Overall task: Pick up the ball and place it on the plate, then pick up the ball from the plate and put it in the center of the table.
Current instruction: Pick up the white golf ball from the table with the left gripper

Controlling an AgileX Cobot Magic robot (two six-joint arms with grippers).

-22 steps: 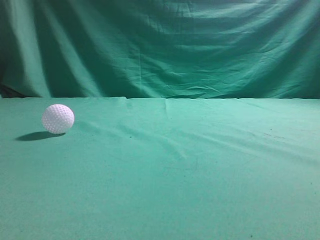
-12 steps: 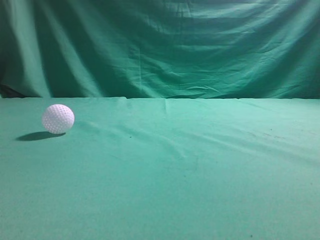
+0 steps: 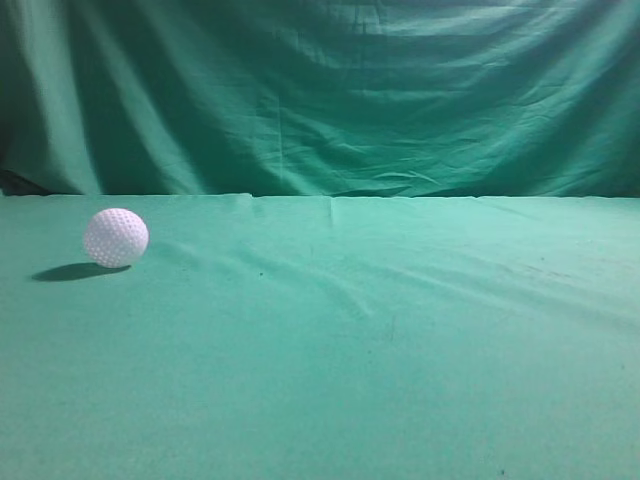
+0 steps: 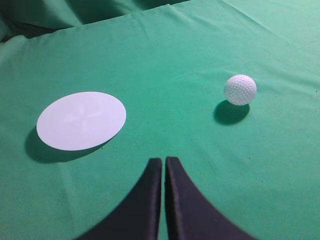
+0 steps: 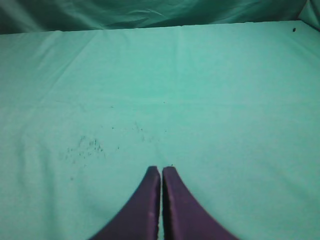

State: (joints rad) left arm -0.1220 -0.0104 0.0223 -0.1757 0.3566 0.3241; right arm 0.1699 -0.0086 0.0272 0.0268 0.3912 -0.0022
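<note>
Next, I move my left gripper to the white dimpled ball on the green cloth and close it on the ball's opposite sides (image 3: 116, 240) (image 4: 240, 90).
A white dimpled ball (image 3: 116, 237) rests on the green cloth at the left of the exterior view; it also shows in the left wrist view (image 4: 240, 89), ahead and to the right of my left gripper. A flat white round plate (image 4: 81, 120) lies on the cloth ahead and to the left of my left gripper (image 4: 164, 161), which is shut and empty, apart from both. My right gripper (image 5: 161, 170) is shut and empty over bare cloth. Neither gripper nor the plate shows in the exterior view.
The table (image 3: 400, 350) is covered with wrinkled green cloth, and a green curtain (image 3: 330, 90) hangs behind it. Small dark specks (image 5: 85, 147) mark the cloth ahead and to the left of the right gripper.
</note>
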